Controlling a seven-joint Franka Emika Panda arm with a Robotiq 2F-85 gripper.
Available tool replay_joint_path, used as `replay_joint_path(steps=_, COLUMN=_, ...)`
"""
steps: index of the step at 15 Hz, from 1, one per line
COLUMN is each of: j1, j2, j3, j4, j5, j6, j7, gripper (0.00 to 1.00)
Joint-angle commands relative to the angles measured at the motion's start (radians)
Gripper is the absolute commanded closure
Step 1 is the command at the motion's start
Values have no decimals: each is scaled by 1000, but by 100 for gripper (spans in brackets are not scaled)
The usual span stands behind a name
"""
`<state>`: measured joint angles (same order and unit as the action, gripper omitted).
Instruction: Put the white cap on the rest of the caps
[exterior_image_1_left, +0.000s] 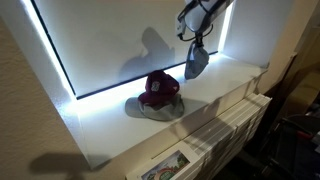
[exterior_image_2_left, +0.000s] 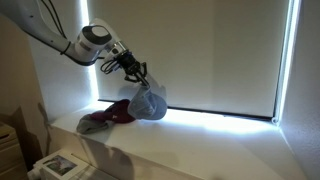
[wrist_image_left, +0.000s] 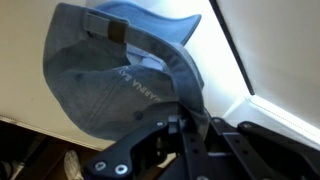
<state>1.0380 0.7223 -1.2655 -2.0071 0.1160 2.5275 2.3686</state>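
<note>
Next, my gripper will carry the blue-gray cap to my left and lift it higher before it lets go of it. The blue-gray cap now hangs above the shelf.
My gripper (exterior_image_1_left: 197, 38) is shut on the blue-gray cap (exterior_image_1_left: 196, 60) and holds it hanging in the air above the white shelf. The cap looks dark bluish-grey in the backlight. In an exterior view the gripper (exterior_image_2_left: 138, 78) carries the cap (exterior_image_2_left: 149, 102) just above and to the right of the pile. The rest of the caps, a maroon cap (exterior_image_1_left: 159, 90) over a light grey one (exterior_image_1_left: 152, 109), lie on the shelf; they also show in an exterior view (exterior_image_2_left: 108, 118). In the wrist view the cap (wrist_image_left: 110, 70) covers the left and middle of the frame above the jaws (wrist_image_left: 190, 120).
The white shelf (exterior_image_1_left: 225, 78) runs under a window with a drawn blind and bright light strips along its edges. A printed box (exterior_image_2_left: 60, 166) lies at the shelf's near end. Ribbed white panels (exterior_image_1_left: 235, 125) sit below the shelf front.
</note>
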Motion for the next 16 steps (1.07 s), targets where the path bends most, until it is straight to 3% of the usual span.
replay_joint_path(steps=1, j1=230, j2=54, j3=-77, j4=-212, j5=-175, j6=129, j7=134, gripper=98)
replay_joint_path(steps=3, j1=346, j2=83, j3=-80, j4=-324, j5=-125, j6=284, j7=311, gripper=98)
replay_joint_path(steps=4, j1=405, j2=75, j3=-73, j4=-366, j5=-75, j6=285, j7=376, gripper=98)
replay_joint_path(steps=5, j1=458, j2=104, j3=-118, j4=-402, j5=75, j6=314, j7=276, gripper=98)
replay_joint_path(steps=6, j1=434, j2=128, j3=-69, j4=-277, j5=160, j6=227, j7=263, gripper=98)
replay_joint_path(steps=8, j1=510, j2=153, j3=-121, j4=-239, j5=325, j6=168, j7=236, gripper=98)
replay_joint_path(steps=11, j1=561, j2=199, j3=-211, j4=-166, j5=502, j6=116, j7=236, gripper=98)
replay_joint_path(steps=16, j1=569, j2=272, j3=-335, j4=-102, j5=760, j6=111, j7=232, gripper=98)
